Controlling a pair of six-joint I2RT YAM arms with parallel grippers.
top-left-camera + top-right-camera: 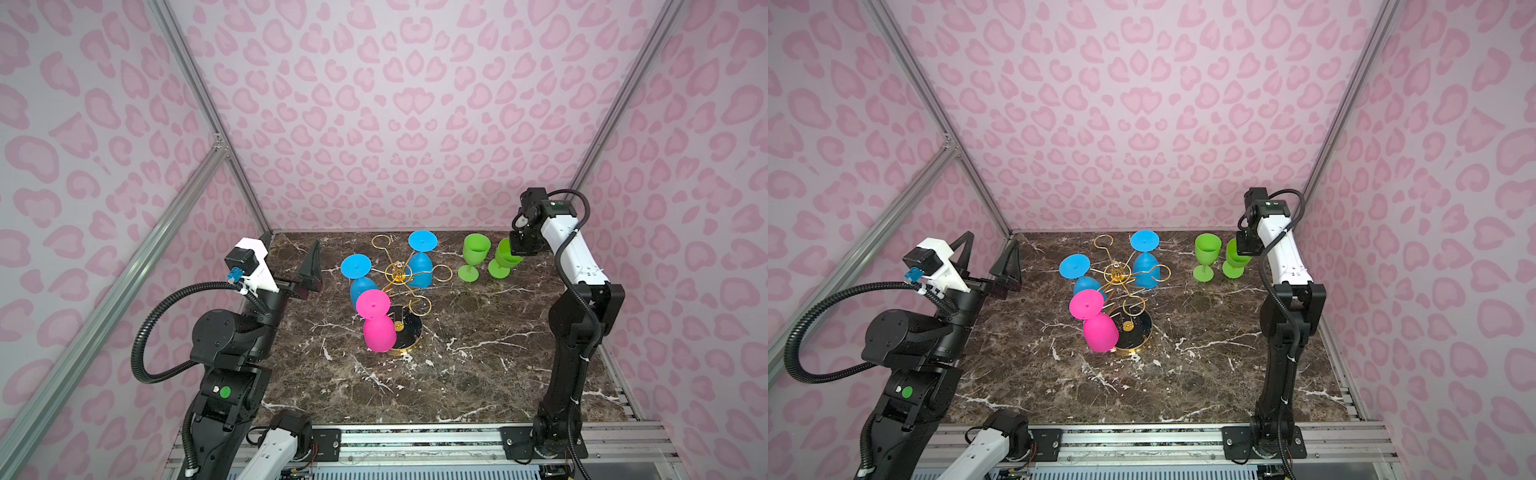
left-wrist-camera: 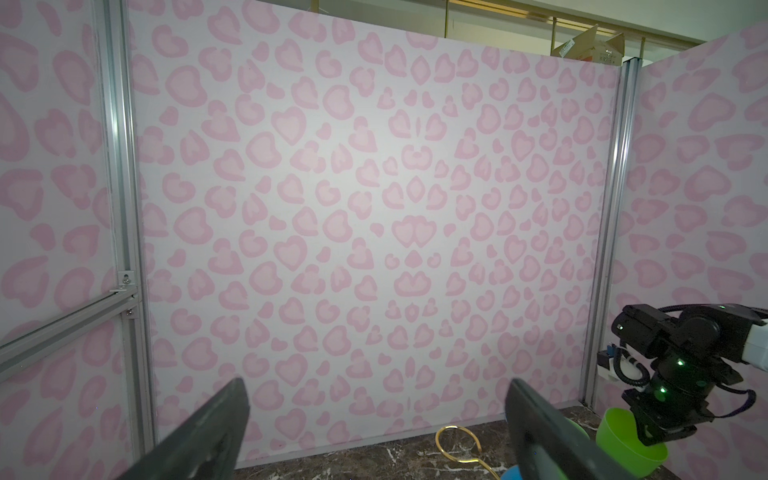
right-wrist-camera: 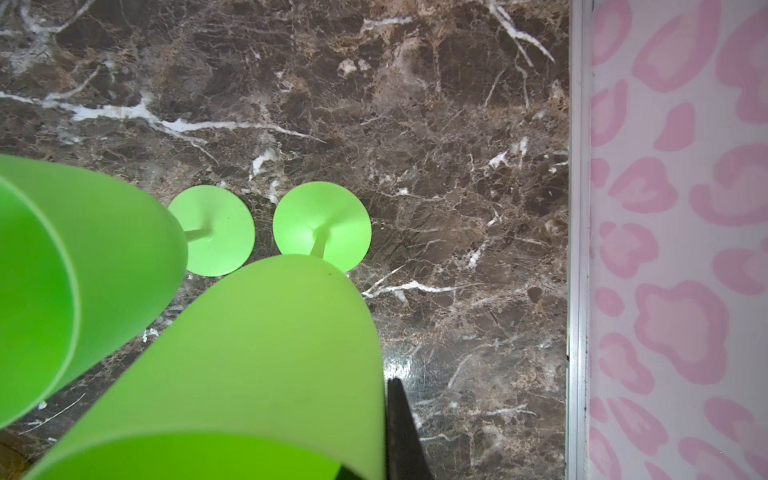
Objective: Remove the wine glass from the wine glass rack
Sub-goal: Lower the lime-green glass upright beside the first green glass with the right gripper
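Note:
My right gripper should set the green wine glass down on the marble (image 1: 496,269) (image 3: 321,198) next to the second green glass.
The gold wire wine glass rack (image 1: 398,272) (image 1: 1118,272) stands mid-table on its round black base (image 1: 411,328). A pink wine glass (image 1: 376,328) (image 1: 1098,332) and two blue ones (image 1: 420,266) (image 1: 360,286) hang upside down from its arms. At the back right, my right gripper (image 1: 521,249) (image 3: 384,415) is shut on the rim of a green wine glass (image 1: 505,257) (image 3: 249,353), whose foot rests on the marble. A second green glass (image 1: 473,253) (image 3: 104,249) stands just left of it. My left gripper (image 1: 988,255) (image 2: 376,399) is open and empty, raised left of the rack.
Pink-patterned walls with aluminium posts (image 1: 249,199) close in the dark marble table (image 1: 457,382) on three sides. The held green glass is close to the right wall (image 3: 665,249). One empty gold hook (image 2: 457,442) of the rack shows in the left wrist view.

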